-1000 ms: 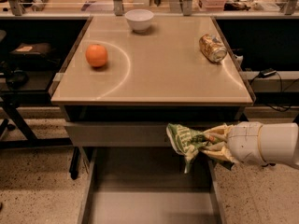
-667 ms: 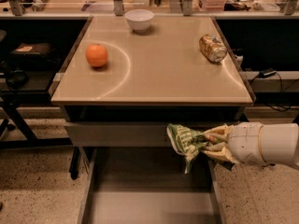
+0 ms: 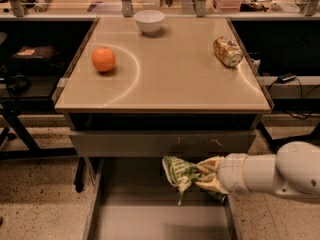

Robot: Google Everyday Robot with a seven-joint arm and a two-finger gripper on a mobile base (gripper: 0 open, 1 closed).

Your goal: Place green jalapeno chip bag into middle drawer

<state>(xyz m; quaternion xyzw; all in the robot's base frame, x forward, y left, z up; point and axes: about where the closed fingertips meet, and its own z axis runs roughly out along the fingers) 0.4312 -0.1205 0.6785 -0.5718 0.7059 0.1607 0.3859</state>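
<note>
The green jalapeno chip bag, now hanging over the open middle drawer's back part, will be let go by my gripper on the bare bottom of the middle drawer, midway (image 3: 168,199) between the drawer's sides.
The green jalapeno chip bag (image 3: 178,174) is a crinkled green foil bag with pale print. My gripper (image 3: 204,175) comes in from the right on a white arm and is shut on the bag's right side. It holds the bag over the back part of the open middle drawer (image 3: 150,219), a wide shallow grey metal drawer with a bare floor pulled out below the table. The bag hangs just below the closed grey drawer front (image 3: 160,142) with white scratches.
On the tan tabletop (image 3: 165,79) lie an orange (image 3: 103,59) at the left, a white bowl (image 3: 149,21) at the back and a gold drink can (image 3: 227,51) on its side at the right. Dark shelving stands on both sides. Speckled floor surrounds the drawer.
The gripper and the bag have shifted slightly left over the drawer. Nothing else has moved.
</note>
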